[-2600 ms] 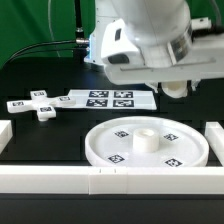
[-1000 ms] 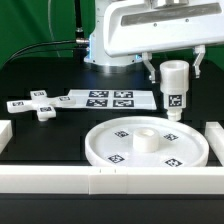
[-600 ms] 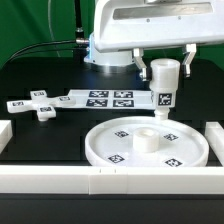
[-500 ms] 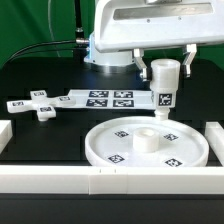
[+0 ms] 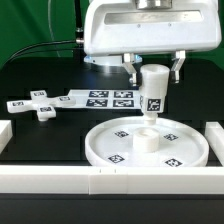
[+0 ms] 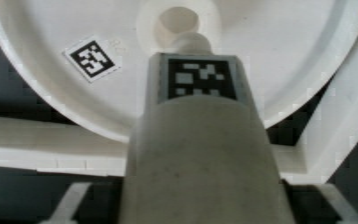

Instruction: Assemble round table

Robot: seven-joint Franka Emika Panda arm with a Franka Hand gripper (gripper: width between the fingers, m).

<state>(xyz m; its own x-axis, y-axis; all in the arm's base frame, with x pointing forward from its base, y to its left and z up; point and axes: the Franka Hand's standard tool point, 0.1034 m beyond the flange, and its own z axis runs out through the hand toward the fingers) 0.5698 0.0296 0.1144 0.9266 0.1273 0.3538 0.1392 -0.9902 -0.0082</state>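
Observation:
I should lower the cylindrical leg with my gripper next, as the leg is still above the raised part at the centre of the round disc [image 5: 147,134] [image 6: 179,20] and it's too early to let go.
The large rimmed round disc [image 5: 147,144] lies at the front of the table with a raised hub [image 5: 147,140] at its centre. My gripper [image 5: 153,72] is shut on the short cylindrical leg [image 5: 153,92] and holds it upright just above the hub, its lower tip close over it. In the wrist view the leg [image 6: 197,130] fills the middle, with the disc [image 6: 87,90] and hub [image 6: 178,18] beyond it. The small cross-shaped piece [image 5: 40,103] lies on the table at the exterior view's left.
The marker board [image 5: 105,98] lies flat behind the disc. White rectangular border blocks run along the front [image 5: 100,180] and stand at the sides [image 5: 214,135]. A green backdrop and black cable are behind the arm.
My gripper has carried the leg toward the exterior view's left and slightly lower, from beside the disc's far edge to just above the hub.

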